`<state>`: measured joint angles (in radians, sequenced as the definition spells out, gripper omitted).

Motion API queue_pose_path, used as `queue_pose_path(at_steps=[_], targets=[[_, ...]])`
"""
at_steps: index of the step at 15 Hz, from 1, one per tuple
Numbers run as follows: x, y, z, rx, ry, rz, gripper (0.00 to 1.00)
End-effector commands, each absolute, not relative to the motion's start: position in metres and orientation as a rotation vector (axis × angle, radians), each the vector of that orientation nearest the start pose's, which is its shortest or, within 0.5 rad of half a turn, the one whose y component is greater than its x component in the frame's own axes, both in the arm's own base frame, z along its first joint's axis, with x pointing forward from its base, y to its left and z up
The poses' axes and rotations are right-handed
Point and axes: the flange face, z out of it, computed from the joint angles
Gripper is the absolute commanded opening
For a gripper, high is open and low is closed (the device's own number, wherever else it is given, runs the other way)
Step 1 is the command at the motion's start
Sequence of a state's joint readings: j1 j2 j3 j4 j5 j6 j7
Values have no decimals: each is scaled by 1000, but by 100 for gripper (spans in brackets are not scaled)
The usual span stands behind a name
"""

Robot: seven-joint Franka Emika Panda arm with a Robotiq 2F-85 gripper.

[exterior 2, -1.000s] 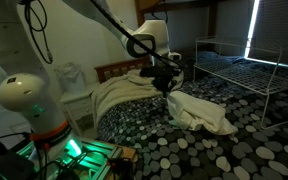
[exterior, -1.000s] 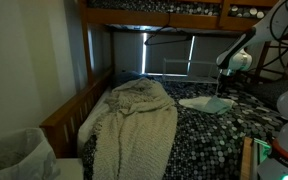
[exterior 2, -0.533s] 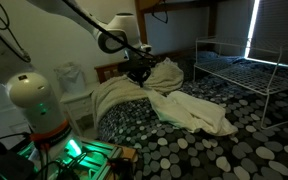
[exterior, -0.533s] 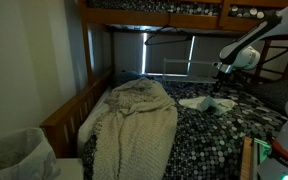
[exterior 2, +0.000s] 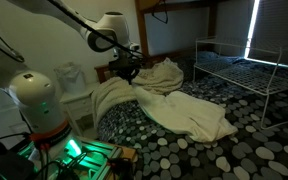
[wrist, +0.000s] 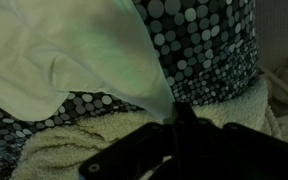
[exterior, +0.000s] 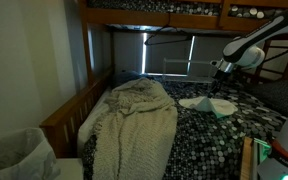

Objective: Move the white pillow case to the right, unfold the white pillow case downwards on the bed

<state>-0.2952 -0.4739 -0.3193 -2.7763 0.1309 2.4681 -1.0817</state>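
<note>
My gripper has a spot for the white pillow case on the bare speckled cover [exterior: 203, 119] [wrist: 191, 42] beside the cream blanket. It will let go of the pillow case there.
The white pillow case [exterior: 206, 103] lies on the bed's black-and-white speckled cover [exterior: 214, 140]. In an exterior view the pillow case [exterior 2: 189, 112] stretches from my gripper [exterior 2: 126, 72] down across the cover [exterior 2: 234, 160]. My gripper [exterior: 217, 78] is shut on one corner of the cloth and holds it lifted above the cream blanket. In the wrist view the white cloth [wrist: 74, 50] narrows to a pinched point at my gripper [wrist: 174, 118], with the speckled cover [wrist: 204, 50] behind it.
A large cream knitted blanket [exterior: 134, 120] drapes over the bed's side, and shows under my gripper [exterior 2: 112, 95] [wrist: 94, 150]. The brown wooden bed frame [exterior: 69, 115] and the upper bunk [exterior: 164, 10] border the space. A white wire rack [exterior 2: 239, 65] stands on the bed.
My gripper has moved away over the cream blanket with the pillow case corner in it. The cloth has been drawn out longer and flatter across the speckled cover.
</note>
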Motion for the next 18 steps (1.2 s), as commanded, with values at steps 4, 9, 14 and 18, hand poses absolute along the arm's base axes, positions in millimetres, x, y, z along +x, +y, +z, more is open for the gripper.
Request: queue_pose_path(at_steps=[4, 9, 14, 18], targets=[[327, -172, 370, -2903, -760, -409, 0], [352, -91, 384, -2729, -1036, -343, 0], [356, -49, 375, -2649, -1192, -231, 26], [351, -46, 388, -2637, -1268, -279, 47]])
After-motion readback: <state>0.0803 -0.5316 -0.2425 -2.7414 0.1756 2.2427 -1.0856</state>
